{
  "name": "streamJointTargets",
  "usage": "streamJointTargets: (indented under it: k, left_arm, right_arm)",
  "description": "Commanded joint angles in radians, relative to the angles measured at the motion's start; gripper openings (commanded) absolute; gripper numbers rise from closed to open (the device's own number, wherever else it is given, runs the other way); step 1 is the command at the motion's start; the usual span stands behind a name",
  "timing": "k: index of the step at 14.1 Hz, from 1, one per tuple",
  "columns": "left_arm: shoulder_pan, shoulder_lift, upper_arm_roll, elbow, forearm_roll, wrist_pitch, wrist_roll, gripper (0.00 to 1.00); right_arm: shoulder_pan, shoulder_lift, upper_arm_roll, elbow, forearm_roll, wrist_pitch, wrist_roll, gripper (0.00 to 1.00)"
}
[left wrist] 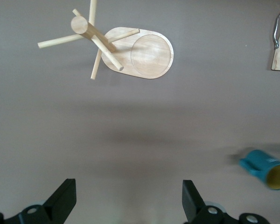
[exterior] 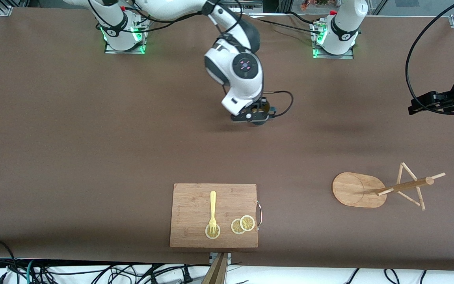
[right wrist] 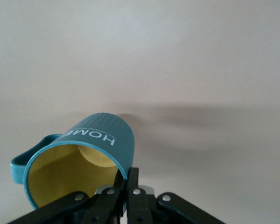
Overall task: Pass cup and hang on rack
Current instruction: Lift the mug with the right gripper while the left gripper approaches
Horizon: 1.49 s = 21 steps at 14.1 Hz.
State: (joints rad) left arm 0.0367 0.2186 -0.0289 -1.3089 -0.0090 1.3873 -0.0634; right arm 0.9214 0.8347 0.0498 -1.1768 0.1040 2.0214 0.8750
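Observation:
Next, I release the teal cup from my right gripper on the bare table [exterior: 272, 114] between my grippers, well behind the cutting board's handle.
The teal cup [right wrist: 95, 140] with a yellow inside is pinched by its rim in my right gripper [right wrist: 129, 176], one finger inside and one outside. In the front view the right gripper [exterior: 255, 116] holds it over the middle of the table, the cup [exterior: 265, 106] mostly hidden by the hand. The cup also shows in the left wrist view [left wrist: 263, 168]. The wooden rack [exterior: 359, 189] stands toward the left arm's end, its pole [exterior: 404, 185] and pegs upright. My left gripper [left wrist: 129, 198] is open and empty, up in the air near that table end [exterior: 418, 105], with the rack [left wrist: 140, 51] in its view.
A bamboo cutting board [exterior: 195, 205] lies near the front edge, with a yellow fork [exterior: 213, 211] and lemon slices [exterior: 243, 224] on it. Its metal handle [left wrist: 278, 25] shows in the left wrist view. Cables run along the table's front edge.

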Motion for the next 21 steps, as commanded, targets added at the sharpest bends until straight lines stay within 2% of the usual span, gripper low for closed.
streamJointTargets:
  k: [1,9,13,15,16,17,20,21]
  left_arm:
    - [-0.011,0.008,0.001,0.017,0.001,-0.017,0.04,1.0]
    - [0.031,0.044,0.004,-0.009,0.003,-0.005,0.506,1.0]
    - [0.014,0.05,-0.002,-0.073,-0.003,0.001,0.739,1.0]
    - [0.015,0.01,0.0,-0.18,-0.041,0.06,0.842,1.0]
    - [0.015,-0.016,0.0,-0.244,-0.069,0.099,0.906,1.0]
    - [0.017,-0.036,0.0,-0.298,-0.093,0.128,0.966,1.0]
    - [0.014,-0.041,-0.002,-0.36,-0.124,0.159,1.146,1.0]
    - [0.014,-0.041,-0.002,-0.398,-0.126,0.191,1.227,1.0]
  right_arm:
    - [0.071,0.101,-0.021,0.12,-0.04,0.008,0.084,0.0]
    - [0.086,0.106,-0.024,0.12,-0.04,0.008,0.102,0.0]
    - [0.091,0.113,-0.025,0.118,-0.055,0.013,0.102,0.0]
    - [0.093,0.115,-0.024,0.115,-0.06,0.014,0.102,0.0]
    - [0.093,0.116,-0.024,0.115,-0.06,0.016,0.102,0.02]
    - [0.093,0.115,-0.024,0.115,-0.061,0.019,0.102,0.1]
    - [0.093,0.115,-0.024,0.115,-0.06,0.017,0.102,0.33]
    - [0.093,0.115,-0.025,0.117,-0.061,0.017,0.102,0.36]
